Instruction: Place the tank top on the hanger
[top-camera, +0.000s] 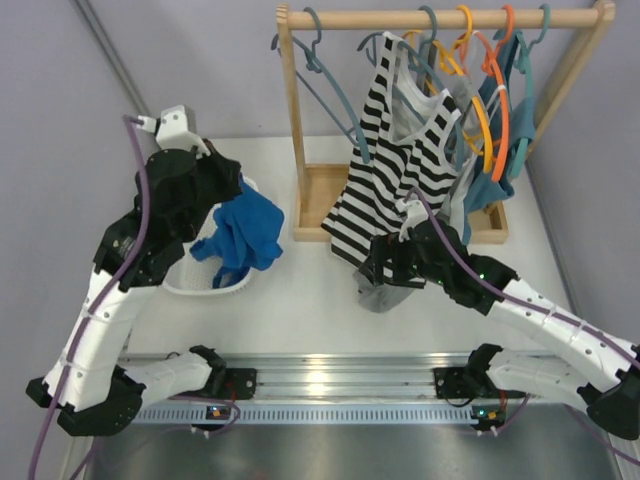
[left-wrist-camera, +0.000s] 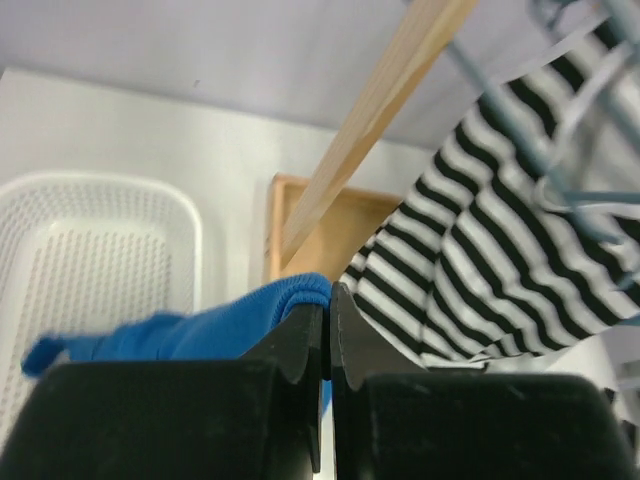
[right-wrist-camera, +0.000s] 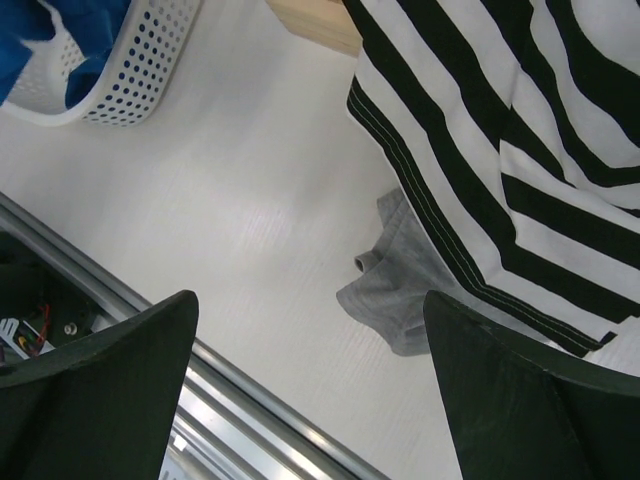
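Once the left gripper has laid the royal-blue tank top (top-camera: 258, 234) (right-wrist-camera: 14, 48) on the table, the robot's right gripper will go to the end lying beside the white basket and close there.
The royal-blue tank top (top-camera: 248, 232) hangs bunched from my left gripper (top-camera: 232, 192) above a white basket. In the left wrist view my left gripper (left-wrist-camera: 328, 305) is shut on a fold of the tank top (left-wrist-camera: 200, 325). The slate-blue hanger (top-camera: 330, 90) hangs bare on the left end of the wooden rail, to the right of my left gripper. My right gripper (top-camera: 388, 262) is open and empty, low over the table by the hem of the striped top. In the right wrist view my right gripper (right-wrist-camera: 310, 385) stands wide over the table and part of a grey cloth.
White perforated basket (top-camera: 205, 283) under the tank top. Wooden rack (top-camera: 440, 18) holds the striped top (top-camera: 400, 170), yellow hanger (top-camera: 478, 115), orange hanger (top-camera: 502, 120) and teal top (top-camera: 498, 180). A grey cloth (right-wrist-camera: 400, 300) lies under the striped hem. Metal rail (top-camera: 320, 378) along the near edge.
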